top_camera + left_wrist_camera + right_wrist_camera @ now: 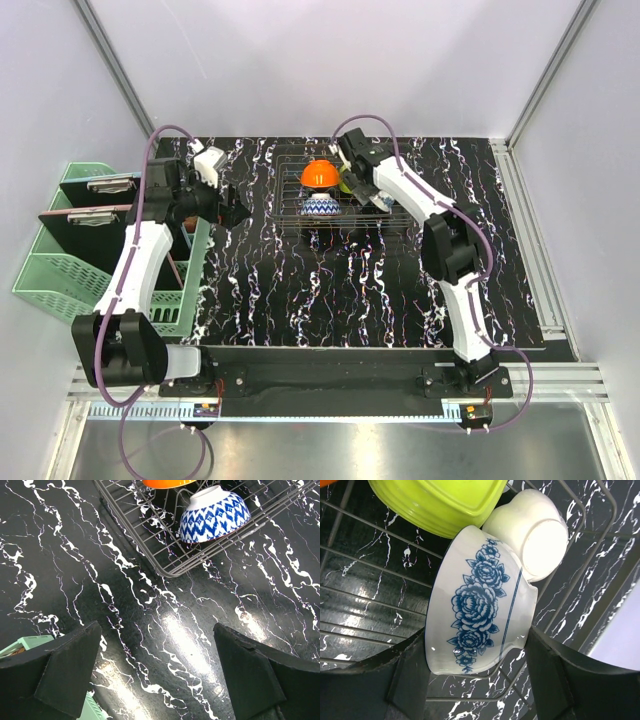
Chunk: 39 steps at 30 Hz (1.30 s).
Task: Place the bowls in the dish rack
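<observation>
Next, my right gripper puts the white bowl down in the dish rack's front corner (pixel 371 209) (pixel 466 609), beside the plain white bowl.
The dark wire dish rack (pixel 290 200) stands at the back middle of the table. It holds an orange bowl (pixel 320 173), a blue-and-white zigzag bowl (pixel 320 207) and a lime-green bowl (pixel 346 181). My right gripper (pixel 475 665) is over the rack's right end, shut on a white bowl with blue flowers (pixel 475 600). That bowl is on its side against the rack wires (pixel 365 555), beside the lime-green bowl (pixel 435 502) and a plain white bowl (pixel 540 535). My left gripper (pixel 157 665) is open and empty above the bare table left of the rack (pixel 150 540).
A mint-green slatted basket (pixel 60 270) with dark clipboards stands at the left table edge, just under my left arm; its corner shows in the left wrist view (pixel 25 642). The table is black marble-patterned. Aluminium frame rails run along both sides.
</observation>
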Available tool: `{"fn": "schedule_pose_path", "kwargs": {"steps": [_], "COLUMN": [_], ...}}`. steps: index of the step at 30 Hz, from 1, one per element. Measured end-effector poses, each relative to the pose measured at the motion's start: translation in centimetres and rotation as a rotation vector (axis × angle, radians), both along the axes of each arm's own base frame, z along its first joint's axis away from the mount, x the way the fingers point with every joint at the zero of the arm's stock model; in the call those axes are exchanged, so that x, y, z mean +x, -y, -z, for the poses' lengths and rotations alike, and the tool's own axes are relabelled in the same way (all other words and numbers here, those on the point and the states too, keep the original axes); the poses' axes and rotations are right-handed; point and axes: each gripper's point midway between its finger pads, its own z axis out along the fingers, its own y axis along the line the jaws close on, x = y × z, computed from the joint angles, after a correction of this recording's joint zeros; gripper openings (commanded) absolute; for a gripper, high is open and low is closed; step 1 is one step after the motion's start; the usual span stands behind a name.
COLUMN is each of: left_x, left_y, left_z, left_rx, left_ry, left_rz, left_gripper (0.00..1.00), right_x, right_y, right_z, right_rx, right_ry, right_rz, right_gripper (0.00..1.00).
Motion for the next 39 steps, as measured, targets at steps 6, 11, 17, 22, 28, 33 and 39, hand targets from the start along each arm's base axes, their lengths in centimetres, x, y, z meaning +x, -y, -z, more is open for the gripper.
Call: {"fn": "schedule_pose_path", "kwargs": {"steps": [6,11,17,22,28,33,39], "left_x": [-0.2,-0.5,-0.7,-0.8,-0.9,-0.9,-0.9], "left_y": [-0.2,-0.3,-0.4,-0.5,-0.4,-0.6,-0.7], "left_z": [-0.5,-1.0,-0.9,-0.9,-0.7,-0.7,-0.7], "left_rx": [0.0,0.005,0.009,0.006,0.006,0.006,0.004], "left_ry": [0.016,0.038,0.038,0.036,0.031,0.032,0.032], "left_rz": [-0.001,0.001,0.003,0.005,0.009,0.007,0.005], "left_gripper": [0.99,0.99,0.99,0.99,0.99,0.99,0.99], "right_x": [-0.2,-0.7,-1.1,-1.3,-1.3,-1.6,-1.5], "right_y": [-0.8,-1.2,-1.1,-1.1,-1.2,-2.1,-2.5], "right_z": [0.4,1.0,1.4,1.6,1.7,2.7,3.3], "right_rx": [-0.093,-0.206,-0.259,-0.283,-0.283,-0.225,-0.161], "right_ry": [0.019,0.048,0.068,0.081,0.083,0.051,0.023], "right_rz": [-0.004,0.005,0.017,0.021,0.019,0.004,-0.006], "right_gripper": [0.01,0.02,0.14,0.43,0.75,0.91,0.96]}}
